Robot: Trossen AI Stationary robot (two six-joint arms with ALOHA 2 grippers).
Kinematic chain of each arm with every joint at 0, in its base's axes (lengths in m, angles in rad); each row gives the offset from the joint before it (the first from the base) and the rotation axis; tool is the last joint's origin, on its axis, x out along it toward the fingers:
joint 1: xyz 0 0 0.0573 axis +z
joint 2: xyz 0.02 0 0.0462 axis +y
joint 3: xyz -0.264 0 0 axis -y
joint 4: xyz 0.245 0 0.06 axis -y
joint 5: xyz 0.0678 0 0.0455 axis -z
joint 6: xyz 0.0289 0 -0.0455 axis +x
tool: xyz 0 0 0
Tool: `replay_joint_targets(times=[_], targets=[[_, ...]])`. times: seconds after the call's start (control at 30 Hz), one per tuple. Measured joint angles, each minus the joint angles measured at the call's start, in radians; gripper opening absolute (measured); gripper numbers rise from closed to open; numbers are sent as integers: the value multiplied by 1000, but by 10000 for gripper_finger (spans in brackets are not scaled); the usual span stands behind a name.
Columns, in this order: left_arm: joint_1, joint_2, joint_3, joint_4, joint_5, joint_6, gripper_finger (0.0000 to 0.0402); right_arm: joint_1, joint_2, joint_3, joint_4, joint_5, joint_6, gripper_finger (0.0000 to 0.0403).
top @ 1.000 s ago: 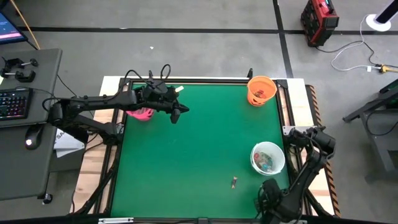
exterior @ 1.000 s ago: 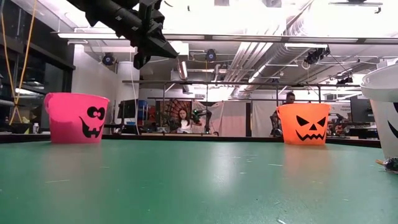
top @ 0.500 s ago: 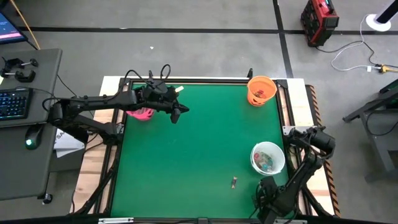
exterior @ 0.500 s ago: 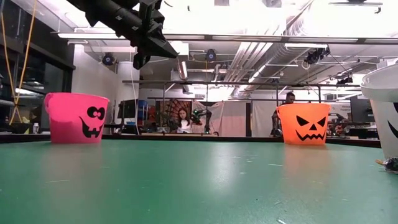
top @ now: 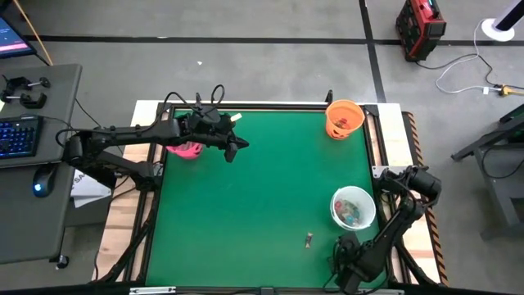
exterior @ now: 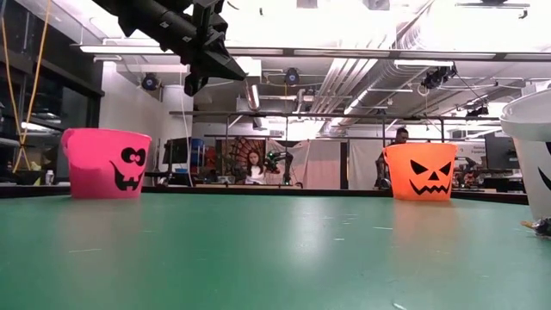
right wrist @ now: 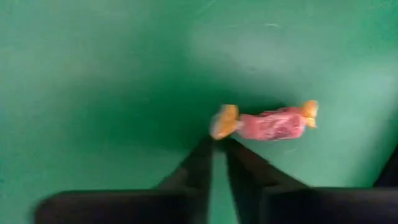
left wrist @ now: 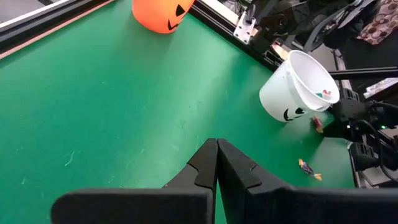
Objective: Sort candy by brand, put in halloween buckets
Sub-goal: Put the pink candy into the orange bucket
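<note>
The pink-red candy's orange twisted end is at my right gripper, so I should open it and take the candy by its body (right wrist: 272, 124) before lifting it.
A pink-red candy (right wrist: 264, 123) with orange twisted ends lies on the green table. My right gripper (right wrist: 217, 146) points down at it near the table's front right (top: 342, 260), shut on one end. A second candy (top: 308, 239) lies loose to its left. My left gripper (left wrist: 216, 152) hangs shut and empty above the far left, beside the pink bucket (top: 187, 150). The orange bucket (top: 344, 119) stands at the far right. The white bucket (top: 353, 207), with candies inside, stands at the right. My right gripper meets the candy at its orange twisted end (right wrist: 224, 121), between the free ends of its two fingers. The fingers come from above, pointing down. The candy lies flat on the table, its body and other end (right wrist: 309, 111) sticking out to one side.
Wide bare green surface (top: 262, 188) lies between the buckets. A black frame rail (top: 381, 147) runs along the table's right edge. Beyond the table, a desk with keyboard (top: 18, 135) stands left, and people sit in the room behind (exterior: 254, 165).
My right arm has folded down and its gripper has sunk toward the table near the front edge, drifting slightly left. The buckets and the loose candy have stayed where they were.
</note>
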Motion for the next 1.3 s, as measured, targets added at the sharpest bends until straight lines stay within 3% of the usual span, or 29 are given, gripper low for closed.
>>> replay_joint_targets(times=[0.07, 0.33, 0.53, 0.73, 0.97, 1.3], targets=[[0, 0, 0, 0, 0, 0, 0, 1, 1, 0, 7, 6, -25, 14], [1, 0, 0, 0, 0, 1, 0, 16, 7, 167, -101, 65, -145, 10], [1, 0, 0, 1, 0, 1, 0, 16, -14, 210, -266, 50, -205, 60], [1, 0, 0, 0, 0, 1, 0, 19, -62, 111, -198, 49, -147, 157], [1, 0, 0, 0, 0, 1, 0, 14, -69, 11, -45, -6, -373, 256], [0, 0, 0, 0, 0, -17, 0, -23, -69, 7, -103, -2, -738, 267]])
